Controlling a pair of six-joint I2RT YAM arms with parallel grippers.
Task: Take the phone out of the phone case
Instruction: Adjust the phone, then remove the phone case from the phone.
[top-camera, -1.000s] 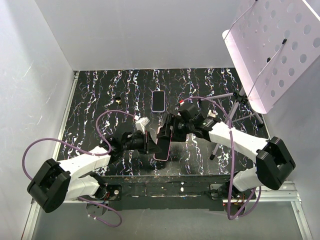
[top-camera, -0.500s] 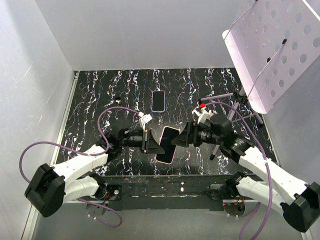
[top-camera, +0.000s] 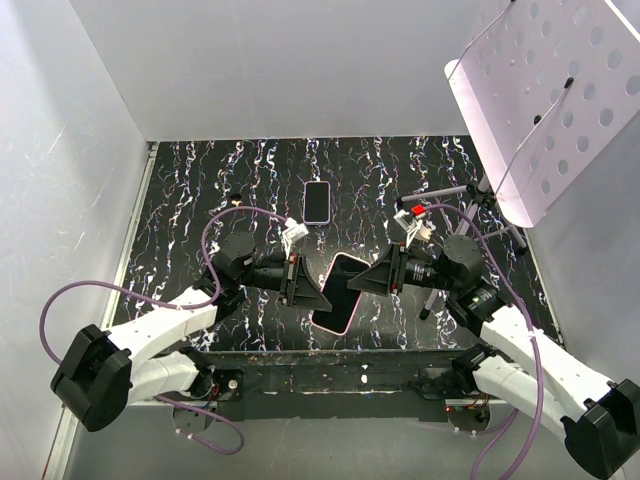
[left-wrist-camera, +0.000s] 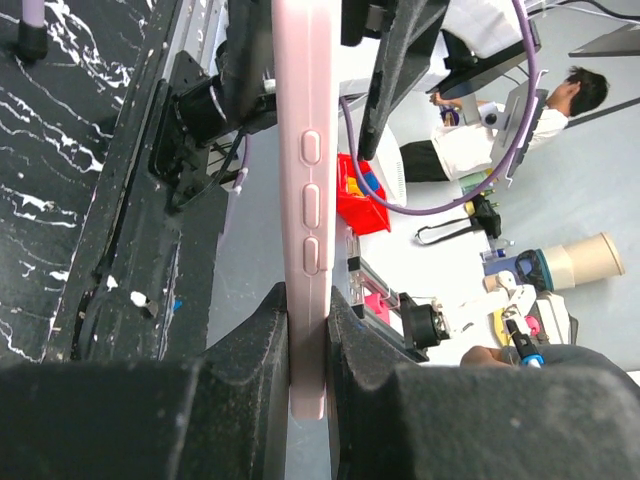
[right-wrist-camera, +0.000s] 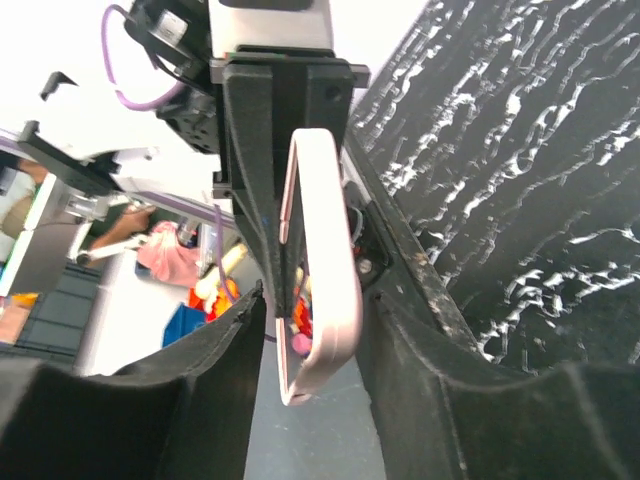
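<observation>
The side of the case is clamped deep in my left gripper's fingers, so my right gripper needs to hold the phone while my left gripper takes the case's near corner (top-camera: 317, 322).
The phone in its pink case (top-camera: 340, 295) is held in the air over the near middle of the black marbled table (top-camera: 200, 180), dark screen up and tilted. My left gripper (top-camera: 316, 294) is shut on the case's left edge; the left wrist view shows the pink case (left-wrist-camera: 303, 150) edge-on, pinched between the pads at my left gripper (left-wrist-camera: 308, 330). My right gripper (top-camera: 360, 283) is at the case's right edge. In the right wrist view the end of the case (right-wrist-camera: 335, 250) lies inside my open right gripper (right-wrist-camera: 310, 320), with a gap on the left side.
A second phone with a lilac rim (top-camera: 318, 201) lies flat at the table's middle back. A white perforated board (top-camera: 550, 90) on a tripod (top-camera: 470, 215) stands at the right, over the right arm. A small gold object (top-camera: 237, 201) lies at back left. White walls enclose the table.
My right arm has drawn back to the right, from over the phone to its right edge. The cased phone, still in my left gripper, has turned flatter with its screen showing.
</observation>
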